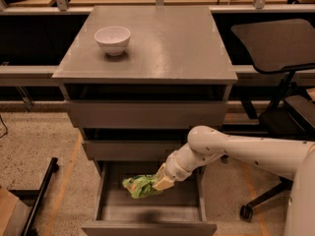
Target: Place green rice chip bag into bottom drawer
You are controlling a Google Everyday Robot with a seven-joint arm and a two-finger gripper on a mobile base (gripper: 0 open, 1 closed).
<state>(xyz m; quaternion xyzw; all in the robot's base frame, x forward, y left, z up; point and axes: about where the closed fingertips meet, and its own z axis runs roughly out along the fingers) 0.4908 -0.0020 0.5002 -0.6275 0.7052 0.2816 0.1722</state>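
Observation:
The green rice chip bag, still held well above the drawer's bottom, will be lowered and then let go by my gripper on the middle of the open bottom drawer's inside (159, 198).
The green rice chip bag (140, 186) is a crumpled bright-green pouch held well above the floor of the open bottom drawer (147, 213), near its middle. My gripper (158, 183) is at the bag's right end, shut on it, reaching out over the drawer from the right on the white arm (231, 149). The drawer is pulled out toward the camera, with its front panel at the lower edge of the view.
A white bowl (112, 39) stands at the back left of the grey cabinet top (162, 48). Two shut grey drawers (147, 114) sit above the open one. A black office chair (280, 58) stands to the right. A black bar (42, 191) lies on the floor at left.

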